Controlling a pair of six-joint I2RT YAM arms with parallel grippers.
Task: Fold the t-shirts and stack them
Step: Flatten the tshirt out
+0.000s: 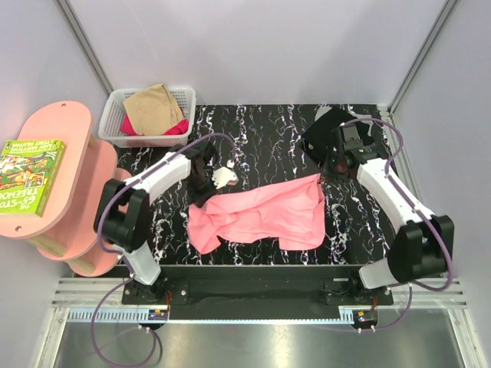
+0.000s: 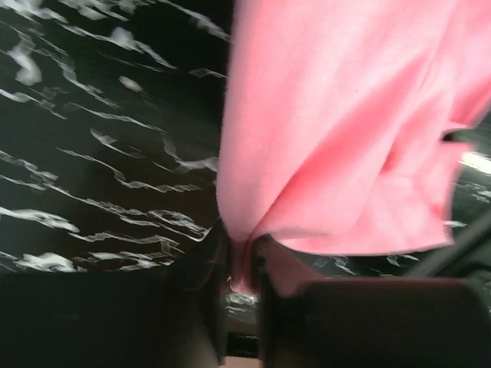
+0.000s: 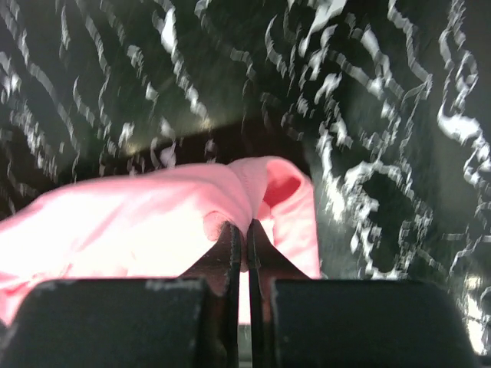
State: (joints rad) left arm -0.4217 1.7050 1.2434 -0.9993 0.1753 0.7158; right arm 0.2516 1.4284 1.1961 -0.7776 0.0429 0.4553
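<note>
My left gripper is holding a fold at the rumpled end of the pink t-shirt, so next I let go, grab the cloth nearer the t-shirt's middle [image 1: 244,202] and stretch it.
A salmon pink t-shirt [image 1: 261,215] lies spread and rumpled on the black marbled table [image 1: 268,138], stretched between both arms. My left gripper [image 1: 209,188] is at the shirt's left upper corner. In the left wrist view a fold of the pink t-shirt [image 2: 345,130] runs down between the two fingers of the left gripper [image 2: 242,253], which pinch it. My right gripper [image 1: 326,175] is at the right upper corner, and in the right wrist view the right gripper [image 3: 247,230] is shut tight on a bunched edge of the pink t-shirt [image 3: 138,222]. A black t-shirt [image 1: 322,130] lies at the back right.
A white mesh basket [image 1: 115,115] at the back left holds a tan t-shirt [image 1: 153,107] over a magenta one [image 1: 178,128]. A pink shelf unit [image 1: 69,130] stands to the left of the table with a green book [image 1: 31,175] on it.
</note>
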